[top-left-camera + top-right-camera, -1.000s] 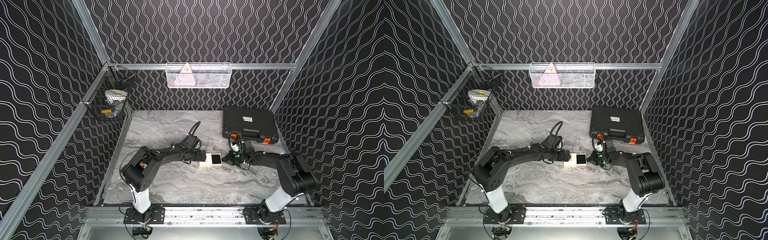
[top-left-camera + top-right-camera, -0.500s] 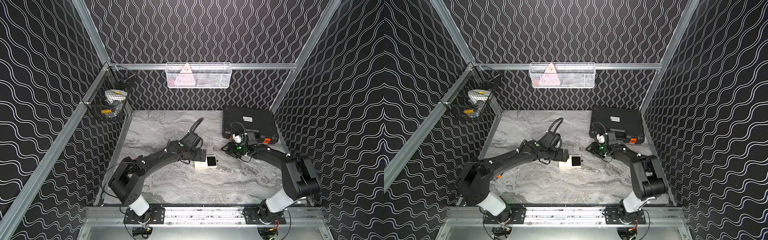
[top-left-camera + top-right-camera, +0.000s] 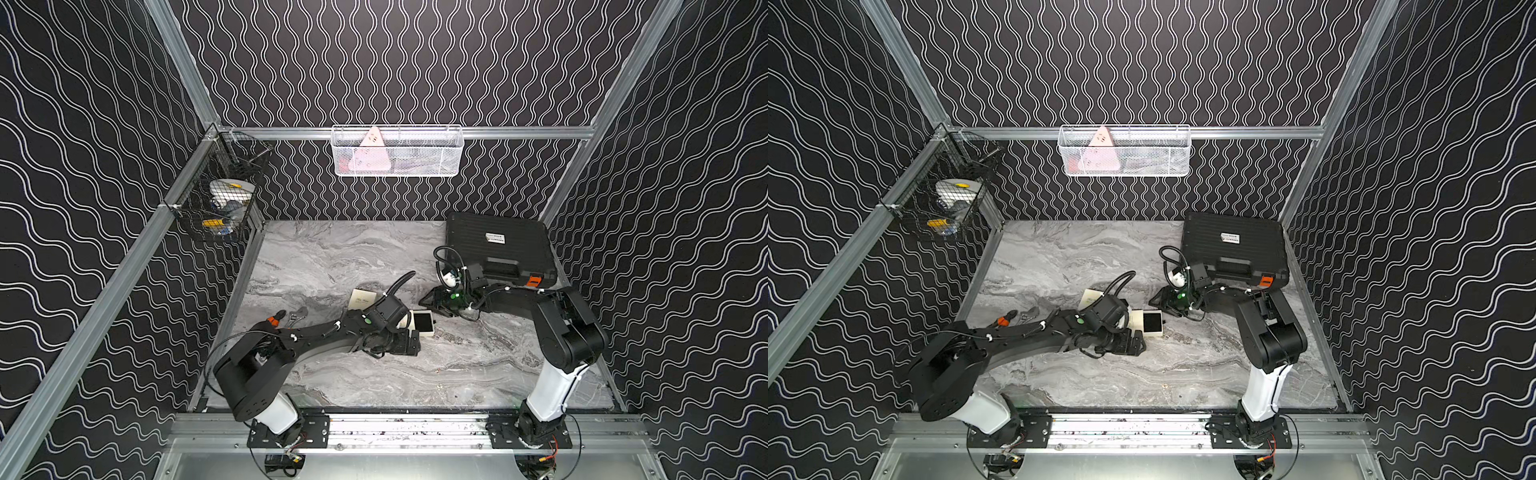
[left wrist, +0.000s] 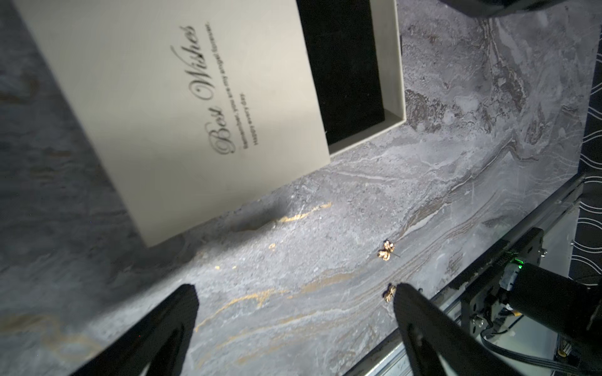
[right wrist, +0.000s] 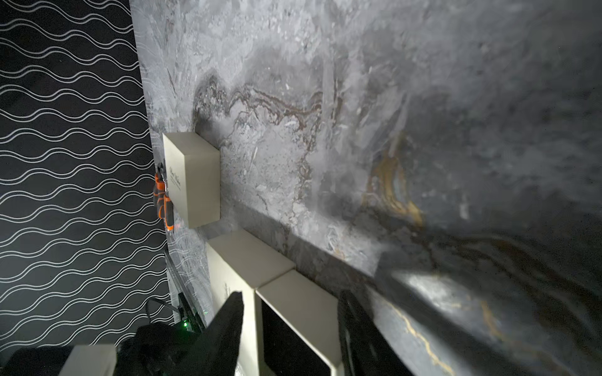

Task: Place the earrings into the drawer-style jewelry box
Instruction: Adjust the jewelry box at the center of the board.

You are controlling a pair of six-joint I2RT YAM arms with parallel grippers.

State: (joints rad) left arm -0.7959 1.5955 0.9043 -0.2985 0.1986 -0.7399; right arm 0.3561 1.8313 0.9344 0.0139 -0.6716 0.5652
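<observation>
Once the jewelry box has been turned so its open drawer points toward the front rail, my right gripper should go to a gold earring (image 3: 436,367) on the marble between the drawer and the front rail and close there.
The drawer-style jewelry box (image 4: 182,107) is cream with "Best Wishes" on its sleeve, and its black-lined drawer (image 4: 345,68) is pulled out. It lies mid-table in both top views (image 3: 423,323) (image 3: 1152,323). Two gold earrings (image 4: 386,255) (image 4: 389,293) lie on the marble between the box and the front rail. My left gripper (image 4: 294,302) (image 3: 412,344) is open and low just in front of the box, with one earring beside a fingertip (image 4: 407,306). My right gripper (image 5: 291,312) (image 3: 430,300) is open just behind the drawer (image 5: 299,302), which shows between its fingers.
A second cream box (image 3: 362,298) (image 5: 192,182) sits behind the left wrist. Orange-handled pliers (image 3: 276,321) and a wrench (image 3: 297,315) lie at the left. A black case (image 3: 498,245) fills the back right corner. Wire baskets (image 3: 397,151) (image 3: 224,208) hang on the walls.
The right gripper has opened and moved left to the drawer's far side. The left arm has swung, bringing its gripper to the near side of the box and uncovering the second cream box.
</observation>
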